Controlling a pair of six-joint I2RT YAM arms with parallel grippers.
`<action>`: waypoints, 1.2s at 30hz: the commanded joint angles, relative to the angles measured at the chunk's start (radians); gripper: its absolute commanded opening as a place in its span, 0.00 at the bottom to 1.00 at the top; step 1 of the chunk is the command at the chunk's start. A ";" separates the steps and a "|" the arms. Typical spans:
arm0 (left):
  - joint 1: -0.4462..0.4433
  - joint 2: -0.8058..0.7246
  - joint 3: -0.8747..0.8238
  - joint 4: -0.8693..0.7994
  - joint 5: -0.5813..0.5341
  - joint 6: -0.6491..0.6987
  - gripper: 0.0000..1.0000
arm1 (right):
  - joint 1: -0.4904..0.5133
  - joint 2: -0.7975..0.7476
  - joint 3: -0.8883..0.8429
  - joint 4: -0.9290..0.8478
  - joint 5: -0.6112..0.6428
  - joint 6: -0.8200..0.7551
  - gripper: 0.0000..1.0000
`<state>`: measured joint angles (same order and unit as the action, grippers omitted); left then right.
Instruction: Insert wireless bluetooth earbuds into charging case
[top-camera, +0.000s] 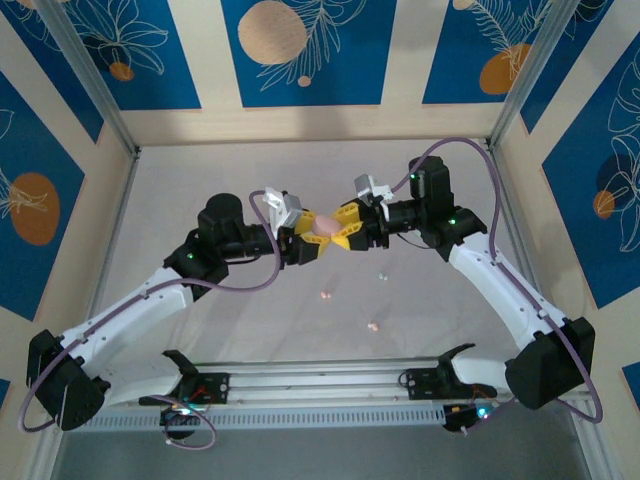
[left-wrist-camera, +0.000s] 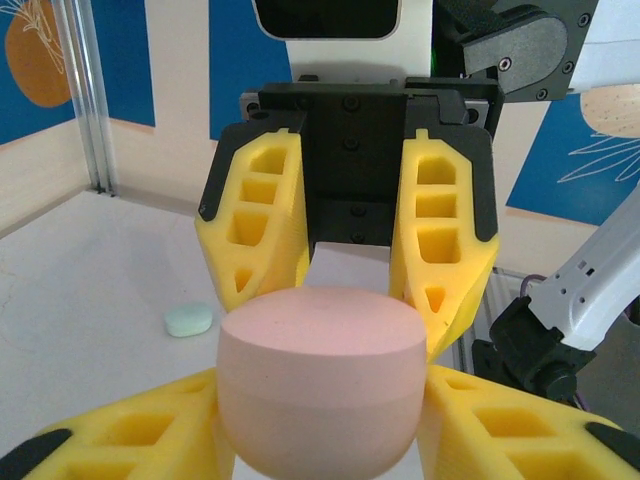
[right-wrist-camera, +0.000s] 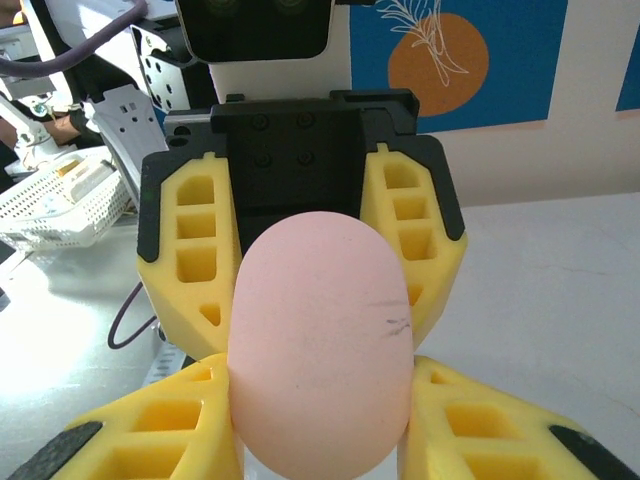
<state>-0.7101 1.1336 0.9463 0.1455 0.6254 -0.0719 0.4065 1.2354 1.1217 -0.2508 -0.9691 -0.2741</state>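
Next, I open my right gripper, roll its wrist and take the case across the case's broad sides (right-wrist-camera: 320, 340), because both my grippers clamp the case by the same narrow sides.
A pink, pebble-shaped charging case (top-camera: 325, 226) hangs in mid-air over the table's centre, closed, with both grippers on it. My left gripper (top-camera: 306, 242) comes in from the left, and its yellow fingers (left-wrist-camera: 130, 430) press on both flanks of the case (left-wrist-camera: 318, 385). My right gripper (top-camera: 346, 228) meets it from the right and is shut on the case's (right-wrist-camera: 320, 345) other end. Three tiny earbuds lie on the table below: a pink one (top-camera: 325, 294), another pink one (top-camera: 373, 325) and a teal one (top-camera: 381, 275).
A small mint-green pebble-shaped piece (left-wrist-camera: 189, 320) lies on the white table (top-camera: 200, 180) off to the side. Metal frame posts (top-camera: 95, 90) and patterned blue walls enclose the table. A rail (top-camera: 320, 385) runs along the near edge between the arm bases.
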 joint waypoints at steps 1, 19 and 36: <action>-0.008 -0.005 0.018 0.043 0.037 -0.004 0.51 | 0.006 0.009 0.030 -0.031 -0.014 -0.028 0.34; -0.009 0.012 0.027 0.011 0.066 0.009 0.33 | 0.002 0.007 0.035 -0.010 -0.007 0.015 0.37; -0.012 -0.014 -0.051 0.147 0.069 0.019 0.27 | -0.064 0.042 0.098 0.001 0.050 0.339 0.63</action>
<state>-0.7120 1.1343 0.9039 0.2108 0.6621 -0.0685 0.3450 1.2636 1.1824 -0.2310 -0.9520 -0.0162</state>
